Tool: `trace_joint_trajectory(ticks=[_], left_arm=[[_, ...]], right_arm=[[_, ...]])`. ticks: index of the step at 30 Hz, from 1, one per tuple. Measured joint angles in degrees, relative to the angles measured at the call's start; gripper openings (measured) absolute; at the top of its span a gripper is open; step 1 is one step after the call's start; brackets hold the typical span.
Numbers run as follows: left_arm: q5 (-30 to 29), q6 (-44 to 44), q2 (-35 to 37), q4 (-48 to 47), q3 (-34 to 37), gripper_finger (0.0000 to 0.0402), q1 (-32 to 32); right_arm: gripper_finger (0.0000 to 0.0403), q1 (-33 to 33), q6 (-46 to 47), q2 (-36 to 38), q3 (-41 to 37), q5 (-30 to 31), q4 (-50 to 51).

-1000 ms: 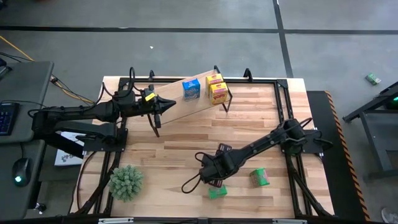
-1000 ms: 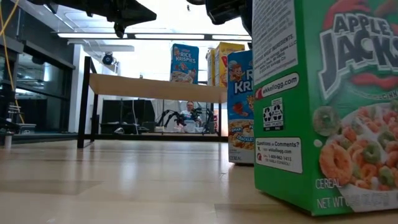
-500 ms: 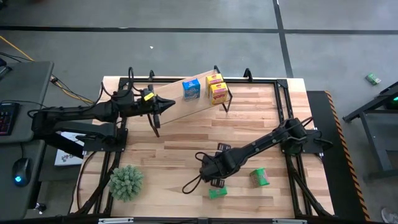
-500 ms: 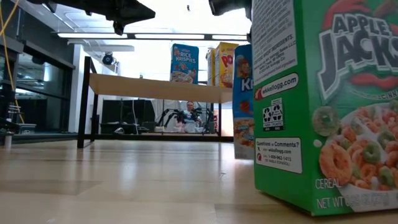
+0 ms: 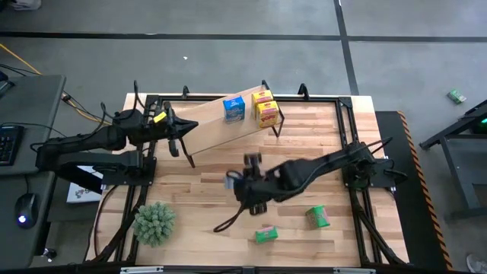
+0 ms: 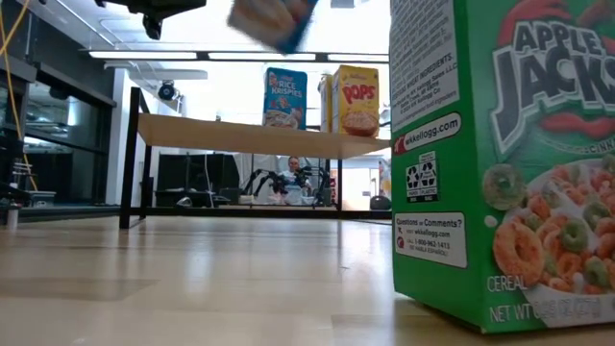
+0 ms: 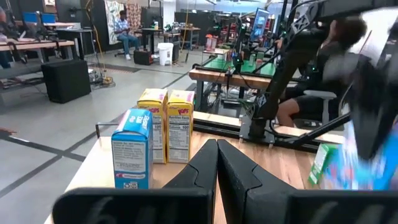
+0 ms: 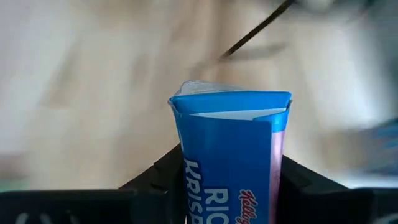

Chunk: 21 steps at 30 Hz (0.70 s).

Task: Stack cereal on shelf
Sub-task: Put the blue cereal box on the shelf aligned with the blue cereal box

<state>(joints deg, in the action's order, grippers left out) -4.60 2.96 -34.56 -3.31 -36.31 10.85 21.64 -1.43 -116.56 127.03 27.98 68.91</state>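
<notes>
The robot's right gripper needs to release the blue carton on the plank (image 5: 241, 124) just in front of the other blue carton.
My right gripper (image 5: 245, 183) hangs above the table's middle, shut on a blue cereal carton (image 8: 230, 149). That carton shows blurred and tilted at the top of the low view (image 6: 274, 19). The sloped wooden shelf (image 5: 209, 122) stands at the far side. A blue carton (image 5: 234, 108) and two yellow cartons (image 5: 264, 108) stand on its plank. Two green cartons (image 5: 317, 217) (image 5: 265, 234) lie on the table near the front right. My left gripper (image 5: 176, 141) is shut and holds nothing, level beside the shelf's left end. My right gripper pinches the blue carton between its two fingers, one on each of two opposite sides (image 8: 188, 167), below the carton's top flap (image 8: 230, 102). The fingers slant downward. The carton is lifted clear of the table and sits tilted in the hold.
A round spiky green plant (image 5: 154, 222) sits at the near left corner. A green Apple Jacks carton (image 6: 500, 163) stands right in front of the low camera. A black frame (image 5: 346, 129) runs around the tabletop. Bare wood lies between the shelf and the near cartons.
My right gripper has shut on the blue carton and raised it off the table, rolling its wrist and moving up and toward the shelf; the carton, upright beside the green one before, now hangs tilted in the air. My left gripper has drawn back toward the table's left edge.
</notes>
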Motion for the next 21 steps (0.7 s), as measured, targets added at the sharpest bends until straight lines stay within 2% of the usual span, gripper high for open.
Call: trace_joint_trajectory(ticks=[4, 7, 16, 21], left_arm=[[0.0, 0.0, 0.0, -0.2, 0.0, 0.0003, 0.0], [0.0, 0.0, -0.6, -0.1, 0.0, 0.0003, 0.0], [0.1, 1.4, -1.2, 1.7, 0.0, 0.0003, 0.0], [0.1, 1.4, -1.2, 2.0, 0.0, 0.0003, 0.0]], right_arm=[[0.0138, -1.9, -14.4, 0.1, 8.0, 9.9, -3.9], [0.0138, -4.9, -19.8, 1.6, 6.8, 10.7, -8.6], [0.0138, -17.5, -22.6, 1.1, 6.3, 0.5, 1.6], [0.0138, -23.1, -25.0, 1.1, 6.3, -10.3, 3.7]])
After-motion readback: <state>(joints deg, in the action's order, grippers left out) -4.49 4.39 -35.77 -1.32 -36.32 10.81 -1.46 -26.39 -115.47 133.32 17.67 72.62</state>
